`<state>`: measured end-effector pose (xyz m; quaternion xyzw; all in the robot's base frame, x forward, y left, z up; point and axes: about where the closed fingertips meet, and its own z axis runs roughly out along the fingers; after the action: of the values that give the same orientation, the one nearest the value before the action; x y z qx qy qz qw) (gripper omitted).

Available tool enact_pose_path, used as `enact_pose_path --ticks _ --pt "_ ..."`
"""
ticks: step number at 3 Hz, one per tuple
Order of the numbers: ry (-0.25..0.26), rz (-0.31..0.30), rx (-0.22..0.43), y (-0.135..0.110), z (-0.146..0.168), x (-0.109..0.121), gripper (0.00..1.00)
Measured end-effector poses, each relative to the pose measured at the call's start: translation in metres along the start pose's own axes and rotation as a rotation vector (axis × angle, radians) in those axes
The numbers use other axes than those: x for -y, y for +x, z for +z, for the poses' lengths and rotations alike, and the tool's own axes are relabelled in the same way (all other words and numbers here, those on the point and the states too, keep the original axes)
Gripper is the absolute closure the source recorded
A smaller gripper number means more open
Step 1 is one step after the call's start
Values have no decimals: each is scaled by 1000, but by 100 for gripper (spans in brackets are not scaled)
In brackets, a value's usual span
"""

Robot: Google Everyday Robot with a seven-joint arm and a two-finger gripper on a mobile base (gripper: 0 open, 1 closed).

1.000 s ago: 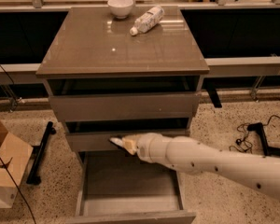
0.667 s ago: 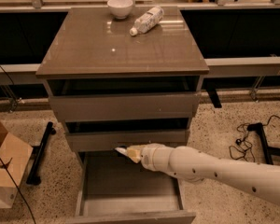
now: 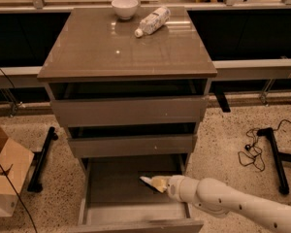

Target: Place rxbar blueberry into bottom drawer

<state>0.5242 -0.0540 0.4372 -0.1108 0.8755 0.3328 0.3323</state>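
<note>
Next, my gripper lets go of the rxbar blueberry near the middle of the bottom drawer's grey tray (image 3: 142, 193).
The bottom drawer (image 3: 114, 186) of the grey-brown cabinet is pulled out, and its plain grey tray shows. My gripper (image 3: 153, 182) reaches in from the lower right on a white arm (image 3: 233, 205). It hangs low over the right half of the tray. A small dark patch sits right under its tip. I cannot tell whether that patch is the rxbar blueberry, and no blue wrapper shows anywhere else in view.
A white bowl (image 3: 124, 7) and a white plastic bottle (image 3: 153, 21) lying on its side rest at the back of the cabinet top (image 3: 121, 52). The two upper drawers (image 3: 128, 110) are slightly ajar. A cardboard box (image 3: 5, 178) stands on the floor at left, and cables and a black stand (image 3: 269, 154) at right.
The gripper has moved down and to the right, from the middle drawer's front edge into the open bottom drawer.
</note>
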Motion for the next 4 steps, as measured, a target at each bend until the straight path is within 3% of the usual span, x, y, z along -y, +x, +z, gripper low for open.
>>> enact_pose_path --ticks 1,2,3,4 --pt "-9 28 -8 14 6 7 100" --pt "21 7 -30 16 15 9 100" --pt "59 9 -49 23 47 31 100" --pt "80 57 -75 46 88 63 100"
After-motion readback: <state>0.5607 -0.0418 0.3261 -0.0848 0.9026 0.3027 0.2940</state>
